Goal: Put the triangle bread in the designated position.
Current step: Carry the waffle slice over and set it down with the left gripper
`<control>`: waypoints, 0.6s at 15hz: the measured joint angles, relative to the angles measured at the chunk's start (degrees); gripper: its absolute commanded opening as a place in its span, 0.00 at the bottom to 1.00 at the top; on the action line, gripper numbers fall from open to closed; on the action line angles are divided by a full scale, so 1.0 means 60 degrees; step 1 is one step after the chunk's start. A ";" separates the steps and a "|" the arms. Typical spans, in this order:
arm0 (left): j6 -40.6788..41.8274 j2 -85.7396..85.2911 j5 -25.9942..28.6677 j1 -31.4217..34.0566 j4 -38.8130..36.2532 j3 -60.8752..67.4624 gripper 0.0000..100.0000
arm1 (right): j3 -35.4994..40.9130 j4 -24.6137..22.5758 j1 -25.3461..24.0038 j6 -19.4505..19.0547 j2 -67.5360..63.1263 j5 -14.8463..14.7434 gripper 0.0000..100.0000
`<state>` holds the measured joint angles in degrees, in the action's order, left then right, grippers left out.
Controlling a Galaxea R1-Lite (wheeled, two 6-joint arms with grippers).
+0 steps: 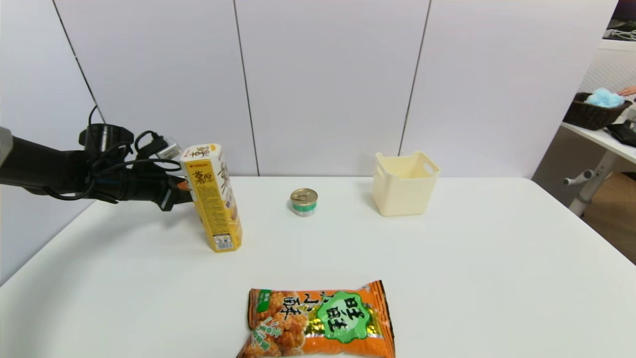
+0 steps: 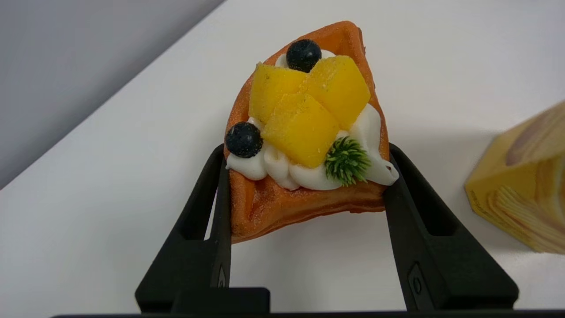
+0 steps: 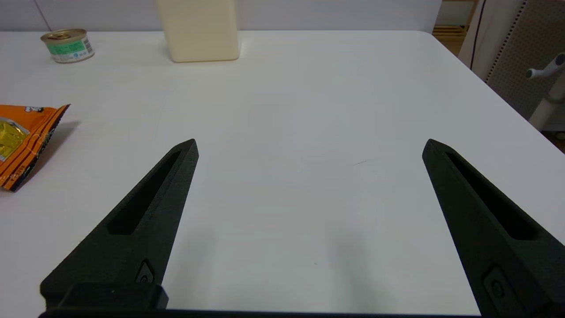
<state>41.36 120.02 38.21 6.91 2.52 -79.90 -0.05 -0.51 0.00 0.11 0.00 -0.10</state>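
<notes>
The triangle bread, held a little above the table, will be released by my left gripper on the white table (image 1: 232,197), in the spot that is just behind the tall yellow box.
The triangle bread (image 2: 300,132) is an orange-brown wedge with white cream, yellow fruit pieces, dark berries and a green sprig. My left gripper (image 2: 305,150) is shut on its two sides and holds it a little above the white table. In the head view this gripper (image 1: 181,191) sits at the far left, just behind a tall yellow box, which hides nearly all of the bread. My right gripper (image 3: 310,143) is open and empty over bare tabletop on the right side; the head view does not show it. Nothing on the tabletop marks the designated position.
A tall yellow snack box (image 1: 214,196) stands beside the left gripper. A small green-labelled can (image 1: 303,201) and a cream bin (image 1: 405,183) sit near the back of the table (image 1: 472,273). An orange snack bag (image 1: 320,320) lies at the front centre.
</notes>
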 measured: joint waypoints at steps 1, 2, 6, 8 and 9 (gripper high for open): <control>0.0528 0.0191 0.0297 0.0004 0.0087 -0.0079 0.00 | 0.0000 0.0000 0.0000 0.0000 0.0000 0.0000 1.00; 0.0951 0.0368 0.0463 -0.0008 0.0120 -0.0167 0.00 | 0.0000 0.0000 0.0000 0.0000 0.0000 0.0000 1.00; 0.1233 0.0963 0.0703 -0.0252 0.0144 -0.0778 0.00 | 0.0000 -0.0002 0.0000 -0.0010 0.0000 0.0000 1.00; 0.1227 0.1217 0.0725 -0.0382 0.0152 -0.1176 0.00 | 0.0004 0.0000 0.0000 -0.0018 0.0000 0.0000 1.00; 0.1213 0.1341 0.0766 -0.0459 0.0152 -0.1398 0.00 | 0.0004 0.0000 0.0000 -0.0002 0.0000 0.0000 1.00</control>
<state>48.64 128.06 42.80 4.16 3.44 -88.28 -0.02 -0.51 0.00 0.10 0.00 -0.10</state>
